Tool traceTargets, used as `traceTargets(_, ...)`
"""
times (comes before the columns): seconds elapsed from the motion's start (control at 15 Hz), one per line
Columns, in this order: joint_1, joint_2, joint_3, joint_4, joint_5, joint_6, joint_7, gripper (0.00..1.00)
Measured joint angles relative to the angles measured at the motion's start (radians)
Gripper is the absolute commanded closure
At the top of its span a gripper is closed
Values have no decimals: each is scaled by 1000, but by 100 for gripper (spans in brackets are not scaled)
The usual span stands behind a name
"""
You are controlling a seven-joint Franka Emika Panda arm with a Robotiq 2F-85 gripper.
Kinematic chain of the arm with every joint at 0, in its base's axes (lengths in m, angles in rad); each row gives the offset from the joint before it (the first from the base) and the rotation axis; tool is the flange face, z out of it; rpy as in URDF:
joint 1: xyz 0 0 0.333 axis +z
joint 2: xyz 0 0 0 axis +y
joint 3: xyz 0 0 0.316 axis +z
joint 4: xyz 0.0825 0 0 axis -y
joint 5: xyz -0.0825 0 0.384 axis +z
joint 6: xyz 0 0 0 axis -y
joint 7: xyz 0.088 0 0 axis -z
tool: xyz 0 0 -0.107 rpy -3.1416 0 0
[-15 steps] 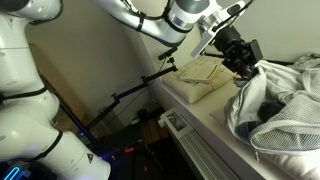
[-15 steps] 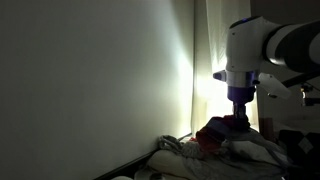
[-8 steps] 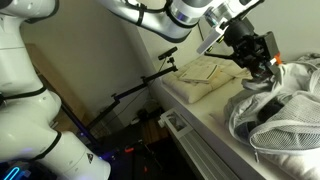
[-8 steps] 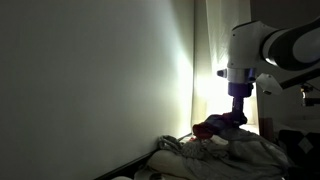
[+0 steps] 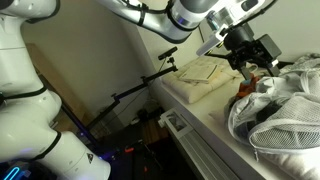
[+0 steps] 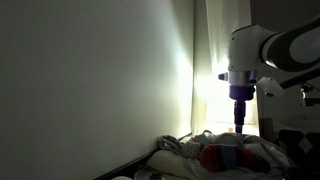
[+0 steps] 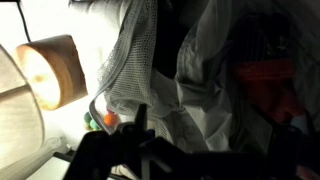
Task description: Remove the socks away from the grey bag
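The robot's gripper will close on the red part of the sock (image 5: pixel 245 88) (image 7: pixel 270 86), beside its dark part, at the edge of the grey mesh bag.
The grey mesh bag (image 5: pixel 285 105) lies bunched on a white ledge and shows as pale fabric (image 6: pixel 255 150) in both exterior views. A red sock (image 6: pixel 222 157) rests on the pile below my gripper (image 6: pixel 238 124), clear of the fingers. A red patch of sock (image 5: pixel 244 88) shows at the bag's near edge. My gripper (image 5: pixel 257 67) hangs just above the bag, open, with nothing between its fingers. In the wrist view the bag's mesh (image 7: pixel 135 60) covers only part of the frame, a red and dark sock (image 7: pixel 265 72) lies among the folds, and one dark finger (image 7: pixel 140 122) rises at the bottom.
A beige folded cloth (image 5: pixel 205 72) lies on the ledge (image 5: pixel 200 122) beside the bag. A black stand (image 5: pixel 140 90) leans below the ledge. A round wooden object (image 7: pixel 50 70) sits to the left of the bag. A wall (image 6: pixel 90 80) stands close by.
The gripper lifted the red sock out of the bag, opened and let it go. The sock dropped onto the pile, and the gripper now stands above it.
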Motion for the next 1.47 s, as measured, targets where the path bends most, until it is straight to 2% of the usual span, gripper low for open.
traceTargets(0.27,-33,23,46,-4,205,-10,-229,0)
traceTargets(0.4,-41,35,60,-4,261,-29,-299,0)
traceTargets(1.0,-22,56,95,5,275,-106,-359,0)
traceTargets(1.47,-69,107,78,104,289,-157,-419,0)
